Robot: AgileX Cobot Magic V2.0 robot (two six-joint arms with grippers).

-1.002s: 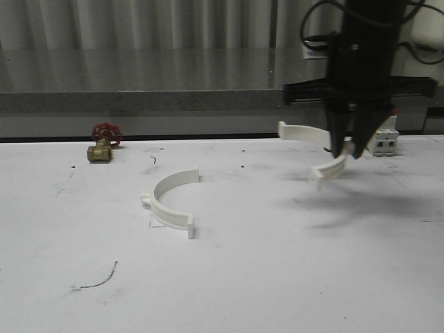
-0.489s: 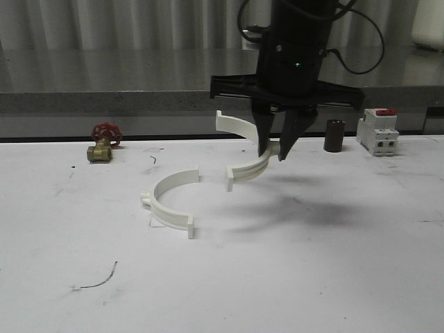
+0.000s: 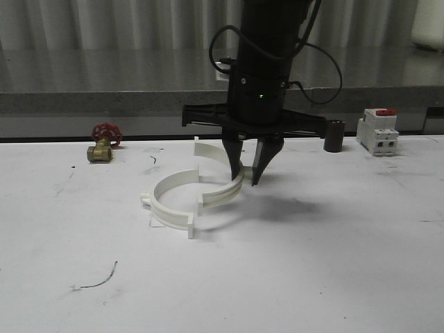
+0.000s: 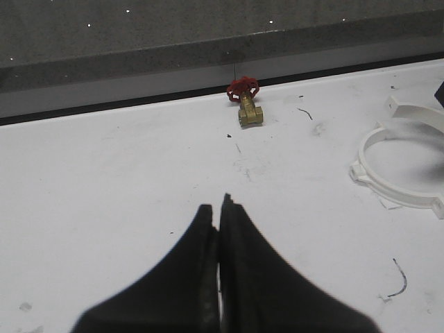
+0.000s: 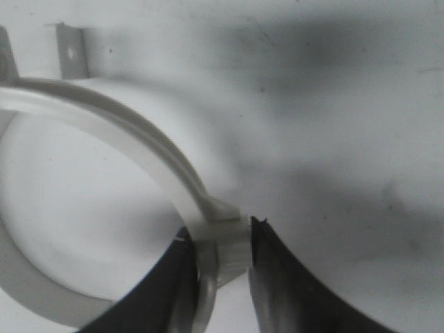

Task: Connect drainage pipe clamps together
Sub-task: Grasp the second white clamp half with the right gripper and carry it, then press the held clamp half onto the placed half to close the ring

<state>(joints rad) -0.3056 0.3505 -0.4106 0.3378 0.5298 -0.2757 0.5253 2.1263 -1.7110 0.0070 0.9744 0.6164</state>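
Note:
The robot's right gripper needs to release the held clamp flat on the table (image 3: 234, 201), against the open side of the lying clamp.
One white drainage pipe clamp (image 3: 165, 207) lies flat on the table left of centre, its open side facing right; it also appears in the left wrist view (image 4: 388, 195). My right gripper (image 3: 247, 176) hangs over the table's middle, shut on the other clamp (image 3: 222, 195) at its side lug. That half-ring opens left, its ends close to the lying clamp's ends; I cannot tell whether they touch. In the right wrist view the held clamp (image 5: 146, 149) curves away from the right gripper (image 5: 222, 246). My left gripper (image 4: 220, 207) is shut with nothing in it, above bare table.
A brass valve with a red handwheel (image 3: 104, 143) sits at the back left. At the back right are a dark cylinder (image 3: 334, 135) and a white breaker with a red switch (image 3: 378, 132). A grey ledge (image 3: 104, 100) runs behind the table.
My right arm has carried the held clamp leftward from the back right to the middle and lowered it, next to the lying clamp. The lying clamp has not moved.

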